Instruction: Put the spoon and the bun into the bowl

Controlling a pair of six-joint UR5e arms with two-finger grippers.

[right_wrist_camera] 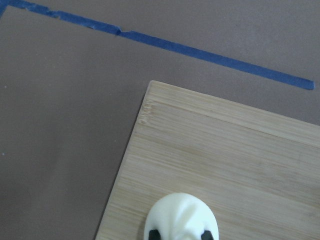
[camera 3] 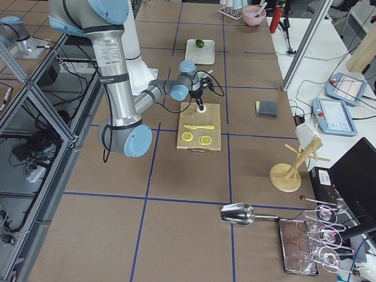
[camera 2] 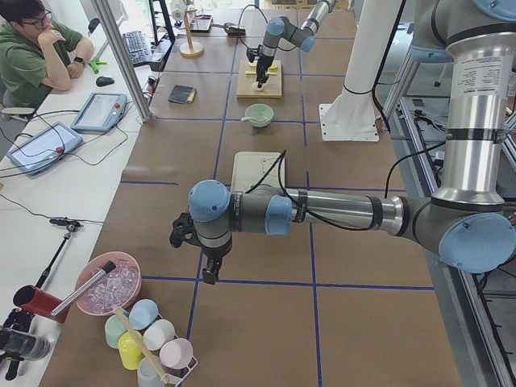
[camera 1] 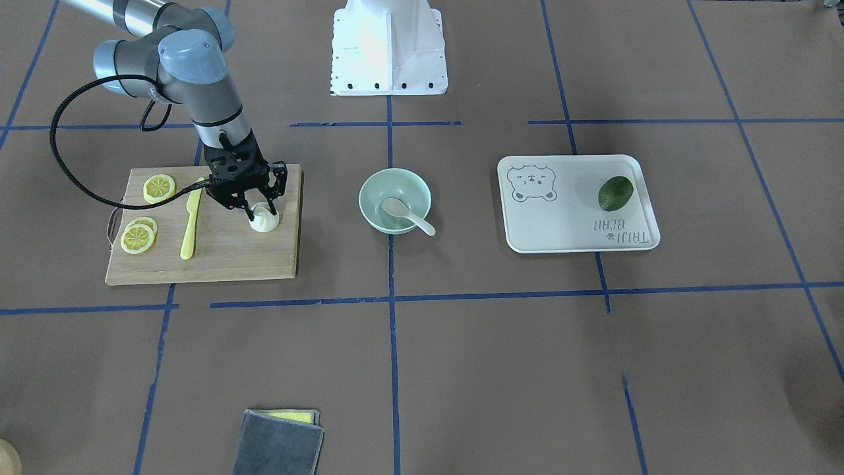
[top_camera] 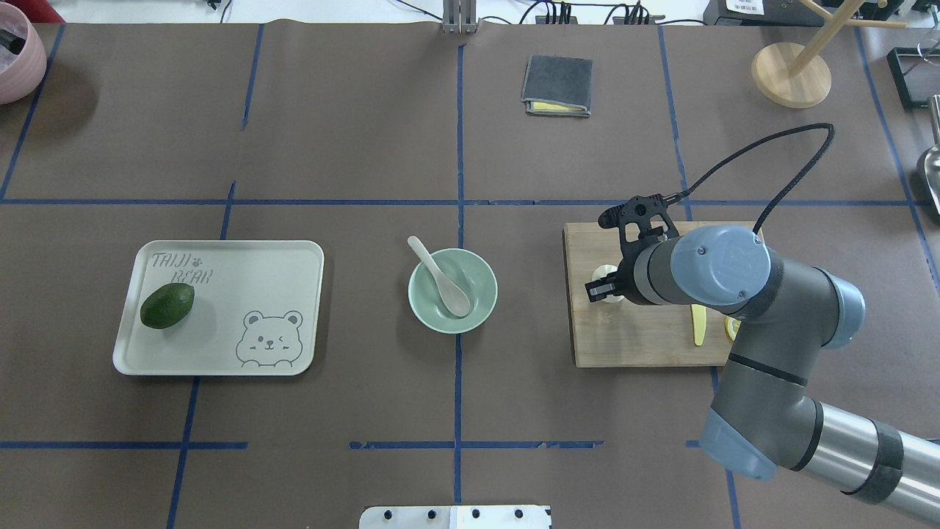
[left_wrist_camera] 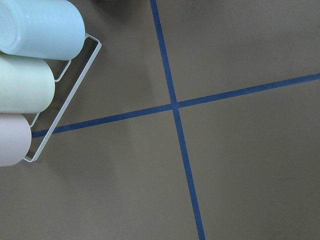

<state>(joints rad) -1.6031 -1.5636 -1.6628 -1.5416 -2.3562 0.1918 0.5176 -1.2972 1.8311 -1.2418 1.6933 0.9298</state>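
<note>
I should release the white bun from my right gripper in the mint-green bowl (camera 1: 390,205), against the scoop of the off-white spoon.
The white bun (camera 1: 264,222) sits on the bamboo cutting board (camera 1: 224,260). My right gripper (camera 1: 259,212) comes straight down on it, and its fingertips press against the bun's pleated top on both sides. In the right wrist view the bun (right_wrist_camera: 182,217) shows at the bottom edge with a black fingertip (right_wrist_camera: 155,234) on each flank. The off-white spoon (camera 1: 405,212) lies in the mint-green bowl (camera 1: 376,181), its handle resting over the rim. My left gripper (camera 2: 208,272) hangs far away over bare table. I cannot tell whether it is open.
A yellow knife (camera 1: 191,227) and lemon slices (camera 1: 138,237) lie on the board beside the bun. A bear-print tray (camera 1: 567,224) holds an avocado (camera 1: 616,193). A grey cloth (camera 1: 280,443) lies near the front edge. A rack of cups (left_wrist_camera: 30,85) stands under the left wrist.
</note>
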